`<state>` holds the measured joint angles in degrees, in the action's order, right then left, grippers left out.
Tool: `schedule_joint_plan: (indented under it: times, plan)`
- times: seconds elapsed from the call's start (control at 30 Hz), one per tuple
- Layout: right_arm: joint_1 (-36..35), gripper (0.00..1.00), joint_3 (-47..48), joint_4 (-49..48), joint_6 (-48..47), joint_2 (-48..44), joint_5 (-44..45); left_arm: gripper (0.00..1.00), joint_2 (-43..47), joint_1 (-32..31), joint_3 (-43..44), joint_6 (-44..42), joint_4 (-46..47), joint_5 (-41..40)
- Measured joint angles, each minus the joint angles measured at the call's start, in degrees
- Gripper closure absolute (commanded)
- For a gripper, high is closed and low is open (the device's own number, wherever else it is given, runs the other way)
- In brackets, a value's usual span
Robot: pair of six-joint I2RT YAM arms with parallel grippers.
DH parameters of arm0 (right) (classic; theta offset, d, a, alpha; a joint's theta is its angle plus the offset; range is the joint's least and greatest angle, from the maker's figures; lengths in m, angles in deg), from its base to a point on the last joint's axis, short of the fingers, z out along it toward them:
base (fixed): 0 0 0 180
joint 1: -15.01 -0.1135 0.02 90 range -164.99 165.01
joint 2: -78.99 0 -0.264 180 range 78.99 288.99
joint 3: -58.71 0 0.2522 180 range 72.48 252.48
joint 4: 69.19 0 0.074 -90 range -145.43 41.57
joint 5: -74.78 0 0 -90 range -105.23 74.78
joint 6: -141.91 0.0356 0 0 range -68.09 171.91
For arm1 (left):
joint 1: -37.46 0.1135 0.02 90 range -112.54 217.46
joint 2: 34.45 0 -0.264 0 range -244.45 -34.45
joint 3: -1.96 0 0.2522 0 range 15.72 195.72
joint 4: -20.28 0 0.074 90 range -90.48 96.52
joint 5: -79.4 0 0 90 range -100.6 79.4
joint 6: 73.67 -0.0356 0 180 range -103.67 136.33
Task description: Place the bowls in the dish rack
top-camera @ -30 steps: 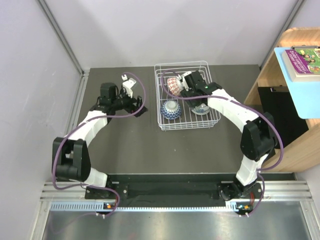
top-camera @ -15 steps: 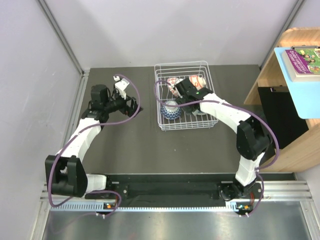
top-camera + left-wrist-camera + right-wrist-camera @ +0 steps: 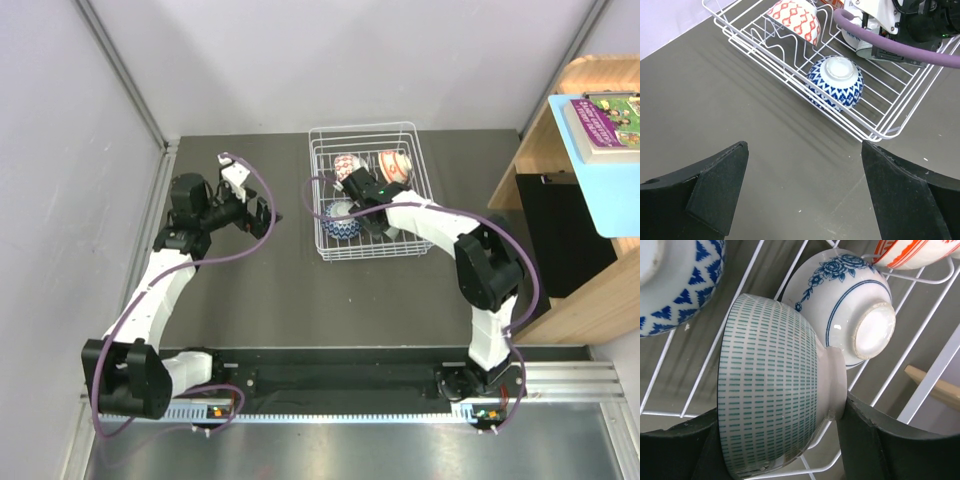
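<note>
The whitish bowl, now held on its side inside the rack, will be let go by my right gripper between the blue floral bowl and the rack's near edge (image 3: 381,239) (image 3: 774,407).
The white wire dish rack (image 3: 363,128) stands at the back middle of the table. My right gripper (image 3: 350,192) is inside it, shut on a whitish bowl with green dashes (image 3: 772,385), held on its side by rim and foot ring. Beside it in the rack (image 3: 670,414) lie a blue floral bowl (image 3: 847,305), a blue triangle-patterned bowl (image 3: 675,280) (image 3: 339,224) and an orange-red bowl (image 3: 910,252). Two orange-red bowls (image 3: 347,165) (image 3: 393,163) stand at the rack's far end. My left gripper (image 3: 262,215) (image 3: 805,195) is open and empty over bare table, left of the rack (image 3: 790,72).
A wooden shelf unit (image 3: 540,150) stands at the right edge, with a light blue board and a book (image 3: 605,125) on top and a black clipboard (image 3: 570,235) below. Walls close off the table's left and far sides.
My right gripper has moved left inside the rack with the green-dashed bowl. My left arm has drawn back to the left, away from the rack.
</note>
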<state>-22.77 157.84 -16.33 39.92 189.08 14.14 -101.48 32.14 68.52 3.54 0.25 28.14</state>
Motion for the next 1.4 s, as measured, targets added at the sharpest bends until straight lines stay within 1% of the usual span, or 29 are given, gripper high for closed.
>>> schedule_joint_plan:
  times: [0.23, 0.47, 0.5, 0.57, 0.6, 0.67, 0.7, 0.77, 0.8, 0.87, 0.9, 0.93, 0.97, 1.0, 1.07, 1.4]
  plan:
    - [-1.64, 1.0, 0.0, -0.17, -1.27, 0.76, 3.52, 0.01, 0.07, 0.04, -0.48, 0.0, 0.0, 0.0]
    - [-4.35, 1.0, -0.22, -0.5, -3.72, 2.58, 9.62, 0.01, 0.7, 0.11, -1.22, 0.02, 0.02, -0.04]
    - [-4.66, 0.96, -0.22, -0.5, -4.02, 2.82, 10.34, 0.01, 0.94, 0.11, -1.27, 0.02, 0.02, -0.09]
    - [-5.27, 0.92, -0.22, -0.33, -4.52, 3.21, 11.5, 0.01, 1.31, 0.11, -1.33, 0.02, 0.04, -0.17]
    - [-5.57, 0.87, -0.2, -0.11, -4.61, 3.37, 11.87, 0.01, 1.53, 0.11, -1.4, 0.02, 0.07, -0.22]
    - [-6.12, 0.73, -0.22, 0.31, -4.96, 3.52, 12.57, 0.01, 1.75, 0.11, -1.53, 0.02, 0.13, -0.24]
    - [-6.34, 0.6, -0.22, 0.46, -5.05, 3.52, 12.68, 0.01, 1.77, 0.11, -1.55, 0.02, 0.15, -0.26]
    - [-6.64, 0.5, -0.22, 0.68, -5.44, 3.52, 12.81, 0.01, 1.77, 0.15, -1.6, 0.02, 0.17, -0.42]
    - [-6.75, 0.39, -0.22, 0.76, -5.57, 3.52, 12.81, 0.01, 1.77, 0.17, -1.64, 0.02, 0.2, -0.46]
    - [-6.82, 0.28, -0.2, 0.87, -5.81, 3.52, 12.66, 0.01, 1.77, 0.22, -1.68, 0.02, 0.22, -0.46]
    - [-6.84, 0.2, -0.2, 1.05, -5.9, 3.52, 11.82, 0.01, 1.77, 0.26, -1.73, 0.02, 0.2, -0.48]
    - [-6.84, 0.15, -0.2, 1.14, -5.92, 3.58, 11.1, 0.01, 1.77, 0.31, -1.84, 0.02, 0.24, -0.5]
    - [-6.91, 0.06, 0.02, 0.7, -6.73, 3.65, 10.86, 0.01, 1.77, 0.33, -1.92, 0.02, 0.22, -0.55]
    - [-6.91, 0.02, 0.61, 0.7, -6.47, 3.56, 9.9, 0.01, 1.77, 0.37, -1.99, 0.02, 0.24, -0.63]
    - [-7.1, 0.0, 1.14, -0.24, -6.86, 3.56, 9.01, 0.01, 1.77, 0.42, -2.1, 0.02, 0.24, -0.66]
    - [-7.32, 0.0, 1.86, -0.31, -7.52, 3.56, 3.87, 0.01, 1.77, 0.59, -2.71, 0.02, 0.26, -0.63]
